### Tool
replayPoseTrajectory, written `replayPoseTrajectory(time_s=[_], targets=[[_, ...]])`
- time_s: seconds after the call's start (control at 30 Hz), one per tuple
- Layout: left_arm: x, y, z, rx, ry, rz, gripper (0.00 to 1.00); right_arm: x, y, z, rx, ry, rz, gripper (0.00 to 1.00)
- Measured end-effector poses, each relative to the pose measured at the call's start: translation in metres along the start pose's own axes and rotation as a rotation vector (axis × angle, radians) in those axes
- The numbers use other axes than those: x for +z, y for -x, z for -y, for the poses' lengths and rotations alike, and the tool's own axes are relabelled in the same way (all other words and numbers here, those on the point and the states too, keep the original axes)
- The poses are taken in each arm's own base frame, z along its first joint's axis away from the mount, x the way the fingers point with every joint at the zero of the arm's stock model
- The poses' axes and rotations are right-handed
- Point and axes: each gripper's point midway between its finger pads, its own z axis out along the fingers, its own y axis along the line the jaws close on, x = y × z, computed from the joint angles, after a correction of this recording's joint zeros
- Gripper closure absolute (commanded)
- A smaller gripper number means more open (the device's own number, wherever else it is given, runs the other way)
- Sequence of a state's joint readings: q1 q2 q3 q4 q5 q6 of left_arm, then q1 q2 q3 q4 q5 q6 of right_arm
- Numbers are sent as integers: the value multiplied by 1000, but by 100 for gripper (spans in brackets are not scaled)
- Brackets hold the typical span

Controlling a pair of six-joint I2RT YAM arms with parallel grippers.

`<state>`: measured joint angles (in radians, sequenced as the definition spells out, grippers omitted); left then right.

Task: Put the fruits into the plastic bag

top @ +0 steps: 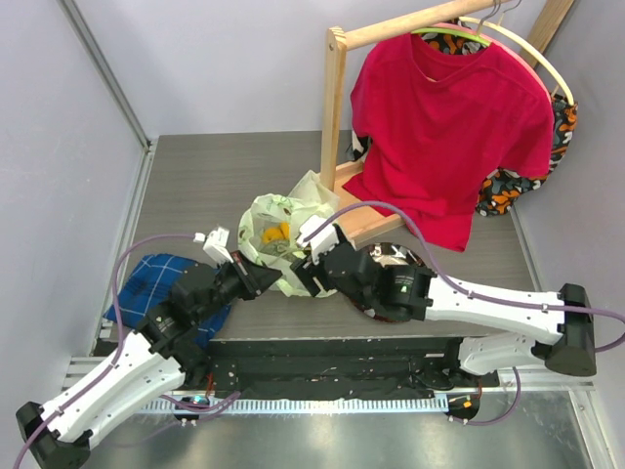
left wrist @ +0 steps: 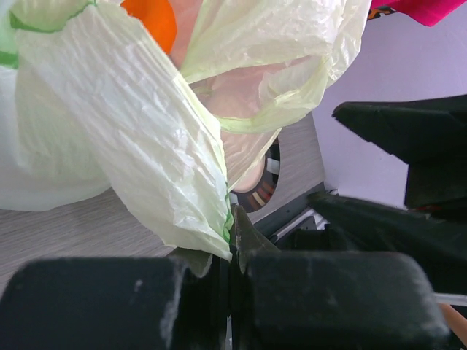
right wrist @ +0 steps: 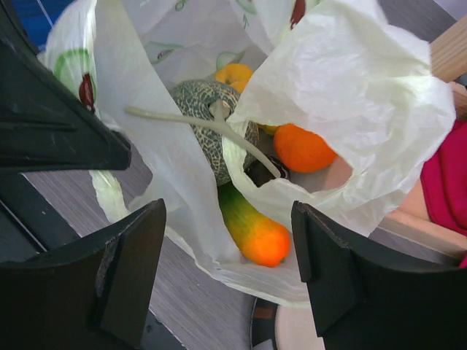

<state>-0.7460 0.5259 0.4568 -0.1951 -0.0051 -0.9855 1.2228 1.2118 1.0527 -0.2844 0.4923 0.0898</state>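
The green-to-orange piece is at the bag's low opening, so next my right gripper grabs the bag's drooping flap (right wrist: 350, 91) and raises it together with my left gripper.
The plastic bag (top: 276, 227) lies open mid-table with the fruits inside. In the right wrist view the bag (right wrist: 357, 95) holds the netted melon (right wrist: 204, 117), an orange (right wrist: 303, 148), a yellow piece (right wrist: 233, 73), a dark purple piece (right wrist: 261, 172) and a green-to-orange piece (right wrist: 252, 230). My left gripper (top: 267, 280) is shut on the bag's near edge; in the left wrist view its jaws (left wrist: 230, 251) pinch the thin film (left wrist: 146, 138). My right gripper (right wrist: 230, 270) hangs open just above the bag's near side (top: 311, 256), nothing between its fingers.
A cream plate with dark patterned rim (top: 395, 252) sits under my right wrist, beside the bag. A blue plaid cloth (top: 156, 274) lies at the left. A wooden rack with a red T-shirt (top: 449, 127) stands behind the bag at the right.
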Motion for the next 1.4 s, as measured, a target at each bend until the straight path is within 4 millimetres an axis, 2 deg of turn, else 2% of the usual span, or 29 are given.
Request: replayPoseTrajectory(time_s=[0.2, 0.33, 0.6, 0.77, 0.9, 0.97, 1.03, 1.13, 1.4], targets=[[-5, 4, 0, 17, 20, 7, 100, 12, -24, -21, -216, -15, -61, 20], [-8, 4, -2, 25, 28, 8, 100, 25, -39, -22, -324, -58, -104, 19], [-14, 5, -4, 26, 36, 16, 100, 46, -54, 7, -374, -176, -171, 25], [-15, 6, -5, 26, 40, 21, 100, 55, -55, 29, -335, -207, -182, 39], [-15, 7, -6, 29, 43, 27, 100, 61, -63, 40, -313, -207, -208, 42], [-16, 10, -3, 35, 44, 34, 100, 65, -70, 43, -307, -206, -225, 40], [-16, 14, 0, 46, 42, 39, 100, 69, -77, 47, -304, -210, -244, 30], [-16, 20, 5, 60, 38, 50, 100, 73, -88, 51, -300, -209, -274, 23], [-15, 24, 9, 88, 40, 55, 100, 74, -95, 48, -312, -170, -294, 21]])
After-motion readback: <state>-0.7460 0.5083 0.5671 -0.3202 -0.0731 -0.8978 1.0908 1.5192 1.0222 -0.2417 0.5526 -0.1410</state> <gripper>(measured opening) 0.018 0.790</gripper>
